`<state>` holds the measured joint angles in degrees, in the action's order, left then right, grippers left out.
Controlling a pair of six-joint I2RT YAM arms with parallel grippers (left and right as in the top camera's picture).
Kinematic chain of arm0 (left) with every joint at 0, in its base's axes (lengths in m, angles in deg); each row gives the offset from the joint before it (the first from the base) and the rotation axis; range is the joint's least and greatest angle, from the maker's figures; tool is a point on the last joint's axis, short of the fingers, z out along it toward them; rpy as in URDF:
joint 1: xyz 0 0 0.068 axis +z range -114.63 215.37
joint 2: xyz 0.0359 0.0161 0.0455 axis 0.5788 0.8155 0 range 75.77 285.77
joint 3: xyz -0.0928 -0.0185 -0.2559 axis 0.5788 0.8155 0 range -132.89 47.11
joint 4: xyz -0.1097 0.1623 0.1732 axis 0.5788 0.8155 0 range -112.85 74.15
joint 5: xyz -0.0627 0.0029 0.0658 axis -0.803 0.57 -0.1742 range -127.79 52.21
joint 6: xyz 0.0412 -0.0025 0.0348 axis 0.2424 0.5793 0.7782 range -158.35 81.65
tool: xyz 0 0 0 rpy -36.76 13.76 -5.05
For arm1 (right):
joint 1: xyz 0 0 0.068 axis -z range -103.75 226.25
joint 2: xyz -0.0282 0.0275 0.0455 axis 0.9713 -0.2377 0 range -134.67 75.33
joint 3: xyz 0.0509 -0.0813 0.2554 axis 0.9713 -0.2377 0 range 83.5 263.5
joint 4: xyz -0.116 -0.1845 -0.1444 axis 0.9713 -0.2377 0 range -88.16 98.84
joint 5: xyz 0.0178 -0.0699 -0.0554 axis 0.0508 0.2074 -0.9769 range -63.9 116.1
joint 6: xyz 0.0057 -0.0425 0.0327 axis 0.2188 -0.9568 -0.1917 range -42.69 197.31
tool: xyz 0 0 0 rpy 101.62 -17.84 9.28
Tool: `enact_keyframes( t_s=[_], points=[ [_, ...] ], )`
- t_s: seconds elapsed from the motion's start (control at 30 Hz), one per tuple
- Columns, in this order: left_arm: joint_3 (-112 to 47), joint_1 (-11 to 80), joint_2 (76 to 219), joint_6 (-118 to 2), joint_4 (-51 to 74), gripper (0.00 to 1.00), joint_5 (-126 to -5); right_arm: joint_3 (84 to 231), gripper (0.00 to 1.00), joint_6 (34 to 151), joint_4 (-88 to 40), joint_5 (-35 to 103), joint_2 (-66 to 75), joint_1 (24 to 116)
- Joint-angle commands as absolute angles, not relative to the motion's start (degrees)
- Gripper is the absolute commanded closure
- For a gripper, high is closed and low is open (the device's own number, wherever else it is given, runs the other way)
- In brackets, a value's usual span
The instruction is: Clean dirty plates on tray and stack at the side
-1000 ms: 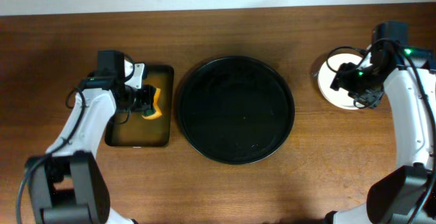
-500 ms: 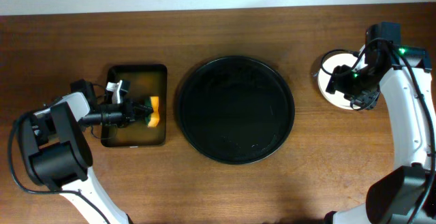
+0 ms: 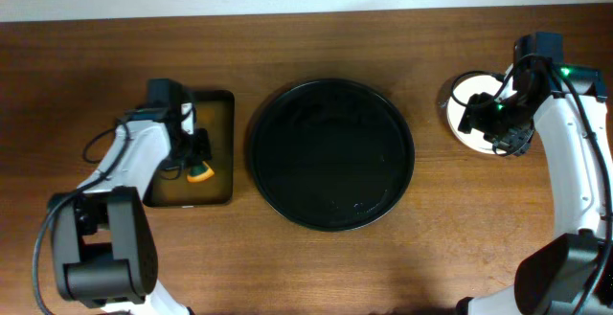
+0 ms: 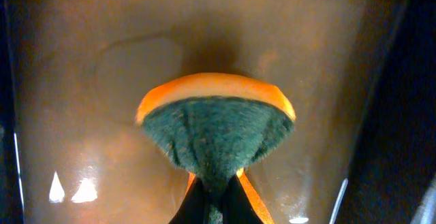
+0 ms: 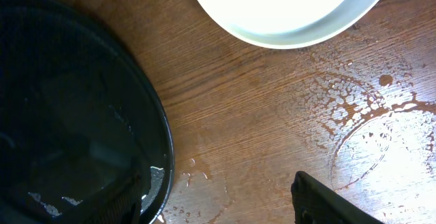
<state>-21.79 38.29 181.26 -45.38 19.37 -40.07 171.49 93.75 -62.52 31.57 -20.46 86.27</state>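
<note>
Next, my left gripper lets go of the orange-and-green sponge so that it rests in the middle of the small rectangular dark tray (image 3: 198,155) (image 4: 216,183).
The round black tray (image 3: 330,152) sits mid-table with no plates on it; its wet rim shows in the right wrist view (image 5: 160,149). A white plate (image 3: 464,100) lies on the table to its right, partly under my right arm, and shows in the right wrist view (image 5: 286,20). No pale blue or pink plate is visible. My right gripper (image 3: 490,122) hovers open and empty (image 5: 225,207) over bare wet wood between tray and plate. My left gripper (image 3: 196,162) is shut on an orange-and-green sponge (image 4: 216,125) over the brown bottom of a small rectangular tray.
A small rectangular dark tray (image 3: 215,104) with a brown bottom (image 4: 82,115) stands left of the black tray. Water drops and a wet ring (image 5: 368,135) lie on the wood near the plate. The table's far edge meets a pale wall at the top.
My left arm swung back over the rectangular tray and the sponge moved toward the tray's lower part. My right arm shifted slightly and then stayed still.
</note>
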Motion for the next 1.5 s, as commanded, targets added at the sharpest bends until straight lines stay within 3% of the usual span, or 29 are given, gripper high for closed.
enact_keyframes(
  t_s=[0.0, 0.13, 0.3, 0.6, 0.73, 0.77, 0.8, 1.13, 1.27, 1.3, 1.33, 1.43, 1.47],
  points=[
    [-16.7, 36.0, 179.9, -52.5, 16.8, 1.00, -29.6, 172.2, 0.29, 93.6, -62.5, 31.4, -20.5, 86.0],
    [-10.9, 36.0, 179.9, -52.5, 11.6, 1.00, -30.1, 172.2, 0.29, 93.6, -62.6, 31.5, -20.5, 85.9],
    [-17.9, 36.0, 169.8, -52.5, 13.4, 1.00, -38.0, 172.2, 0.29, 93.6, -62.6, 31.5, -20.5, 85.9],
    [-17.9, 36.0, 168.4, -52.4, 15.7, 1.00, -35.4, 172.2, 0.29, 93.6, -63.1, 31.5, -20.5, 85.9],
    [-17.9, 36.0, 168.4, -32.0, 15.5, 1.00, -40.6, 172.2, 0.29, 93.6, -63.1, 31.5, -20.5, 85.9],
    [-17.9, 36.0, 168.4, -45.0, 16.7, 1.00, -27.9, 172.2, 0.29, 93.6, -63.2, 31.5, -20.5, 85.9],
    [-17.9, 36.1, 168.4, -41.2, 16.0, 1.00, -34.9, 172.2, 0.29, 93.6, -63.2, 31.5, -20.5, 85.9],
    [-16.4, 36.0, 176.8, -40.0, 10.7, 0.99, -35.0, 172.2, 0.29, 93.6, -63.6, 31.5, -20.5, 85.9],
    [-16.4, 36.0, 180.1, -40.0, 9.7, 0.92, -35.0, 172.2, 0.29, 93.6, -63.8, 31.5, -20.5, 85.9],
    [-16.4, 36.0, 180.1, -40.0, 9.6, 0.88, -35.0, 172.2, 0.29, 93.6, -63.8, 31.5, -20.5, 85.9],
    [-16.5, 36.0, 180.1, -40.0, 9.7, 0.59, -35.0, 172.2, 0.28, 93.6, -63.9, 31.5, -20.5, 85.9],
    [-19.7, 36.0, 177.6, -40.0, 12.0, 0.39, -35.0, 172.2, 0.19, 91.8, -63.5, 31.5, -20.5, 85.9],
    [-21.8, 36.0, 174.8, -40.1, 13.5, 0.19, -35.1, 172.2, 0.18, 91.0, -62.5, 31.5, -20.5, 85.9]
  ],
)
